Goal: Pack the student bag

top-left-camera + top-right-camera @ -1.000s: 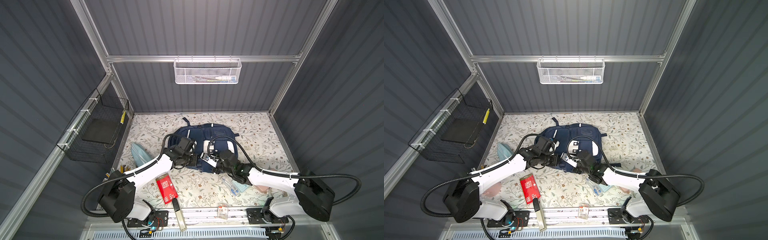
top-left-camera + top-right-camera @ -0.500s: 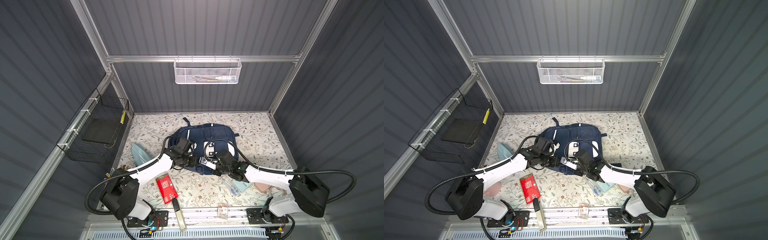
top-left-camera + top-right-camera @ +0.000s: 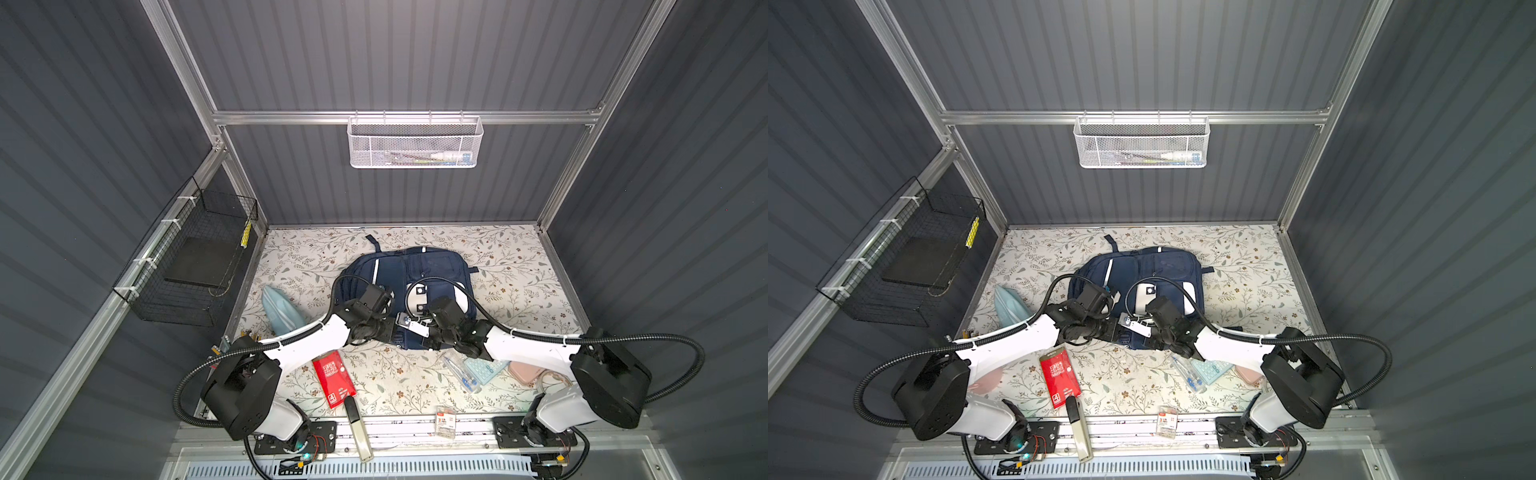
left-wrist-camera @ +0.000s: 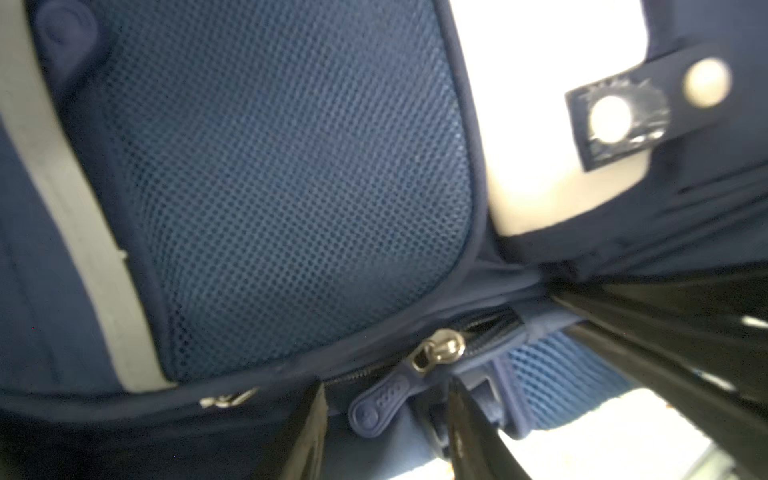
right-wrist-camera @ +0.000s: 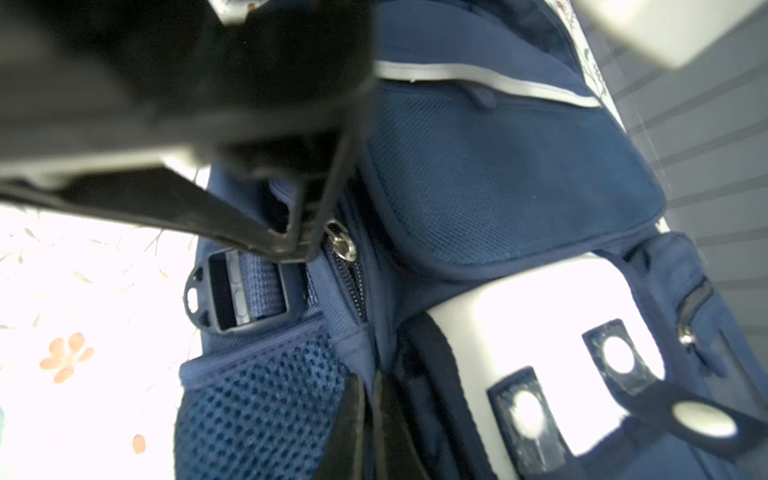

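I can see the zipper pull slanting along the seam, so next I pinch the pull's loose end (image 4: 366, 417) with my left gripper while my right gripper holds the fabric past the slider.
The student bag (image 3: 432, 266) (image 3: 1167, 266), navy with white stripes, lies flat mid-table in both top views. Both grippers meet at its near edge. My left gripper (image 3: 394, 327) (image 4: 386, 383) is open; the navy zipper pull (image 4: 376, 405) hangs between its fingers (image 4: 309, 432) without touching them, just below the silver slider (image 4: 440, 349). My right gripper (image 3: 429, 332) (image 5: 369, 376) is shut on a fold of the bag's fabric next to the mesh side pocket (image 5: 266, 399). The slider (image 5: 343, 245) also shows in the right wrist view, beside the left arm's fingertips (image 5: 291, 247).
Around the bag lie a light-blue pouch (image 3: 282, 311), a red booklet (image 3: 334, 378), a bag of pens (image 3: 461, 372), a pale-blue pad (image 3: 484, 368) and a pink case (image 3: 528, 372). A white mesh basket (image 3: 415, 143) hangs on the back wall, a black wire basket (image 3: 195, 266) on the left wall.
My left gripper's jaws have come apart at the zipper. Both grippers have shifted slightly along the bag's near edge.
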Tool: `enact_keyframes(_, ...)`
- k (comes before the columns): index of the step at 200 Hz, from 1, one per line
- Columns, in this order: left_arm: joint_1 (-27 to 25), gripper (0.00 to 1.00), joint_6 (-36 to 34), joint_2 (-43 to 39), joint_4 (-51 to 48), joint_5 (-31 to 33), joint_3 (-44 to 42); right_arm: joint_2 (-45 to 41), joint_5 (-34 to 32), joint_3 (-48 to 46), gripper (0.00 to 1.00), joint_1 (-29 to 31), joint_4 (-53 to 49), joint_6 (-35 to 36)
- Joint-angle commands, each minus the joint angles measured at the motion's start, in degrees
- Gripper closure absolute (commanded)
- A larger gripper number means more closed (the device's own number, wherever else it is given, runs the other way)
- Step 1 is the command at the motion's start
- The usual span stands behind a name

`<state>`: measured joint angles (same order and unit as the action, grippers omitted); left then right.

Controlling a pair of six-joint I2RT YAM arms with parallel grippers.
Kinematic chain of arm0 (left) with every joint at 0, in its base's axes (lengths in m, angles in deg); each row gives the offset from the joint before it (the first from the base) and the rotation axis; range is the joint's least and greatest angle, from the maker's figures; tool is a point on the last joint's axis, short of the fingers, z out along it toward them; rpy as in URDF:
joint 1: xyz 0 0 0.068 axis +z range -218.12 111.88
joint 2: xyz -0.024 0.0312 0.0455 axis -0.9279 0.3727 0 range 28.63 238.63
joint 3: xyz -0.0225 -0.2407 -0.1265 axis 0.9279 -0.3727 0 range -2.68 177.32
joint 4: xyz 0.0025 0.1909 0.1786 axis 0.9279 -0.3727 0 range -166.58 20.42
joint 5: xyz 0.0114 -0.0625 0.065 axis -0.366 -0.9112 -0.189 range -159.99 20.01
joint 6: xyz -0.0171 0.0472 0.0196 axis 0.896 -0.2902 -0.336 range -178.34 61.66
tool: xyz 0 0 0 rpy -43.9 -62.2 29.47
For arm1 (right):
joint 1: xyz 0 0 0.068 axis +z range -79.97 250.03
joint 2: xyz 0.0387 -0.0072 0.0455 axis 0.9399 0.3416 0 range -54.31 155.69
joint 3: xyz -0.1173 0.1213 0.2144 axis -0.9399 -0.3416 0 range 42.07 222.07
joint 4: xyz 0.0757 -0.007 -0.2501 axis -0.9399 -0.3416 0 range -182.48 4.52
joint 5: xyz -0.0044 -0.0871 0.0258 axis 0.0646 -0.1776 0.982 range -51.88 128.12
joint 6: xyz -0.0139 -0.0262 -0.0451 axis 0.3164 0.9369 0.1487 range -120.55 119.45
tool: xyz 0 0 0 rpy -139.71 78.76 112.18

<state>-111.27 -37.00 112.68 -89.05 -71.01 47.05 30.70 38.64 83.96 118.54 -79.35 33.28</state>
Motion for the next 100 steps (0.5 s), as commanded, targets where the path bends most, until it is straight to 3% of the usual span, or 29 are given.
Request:
enact_keyframes(1, -0.36, 0.52, -4.71, -2.64, 0.97, 3.5, -0.86, -0.22, 0.19, -1.24, 1.0, -0.5, -3.07, 0.96)
enact_keyframes(33, -0.22, 0.53, -10.86, 1.2, 2.44, -0.43, 0.75, -1.33, 2.18, -0.28, 1.0, -1.08, -4.91, 4.13)
enact_keyframes(76, -0.27, 0.53, -12.25, 3.54, 8.03, -3.89, 0.09, -2.57, 7.13, -1.46, 1.0, -1.4, -3.13, 3.23)
enact_keyframes(88, -0.29, 0.63, -12.42, 3.75, 9.15, -4.97, 0.18, -3.07, 7.48, -2.31, 1.0, -1.4, -2.27, 3.09)
enact_keyframes(100, -0.3, 0.82, -12.45, 3.39, 9.49, -5.97, 0.16, -3.01, 6.71, -2.44, 1.0, -1.4, -2.94, 3.47)
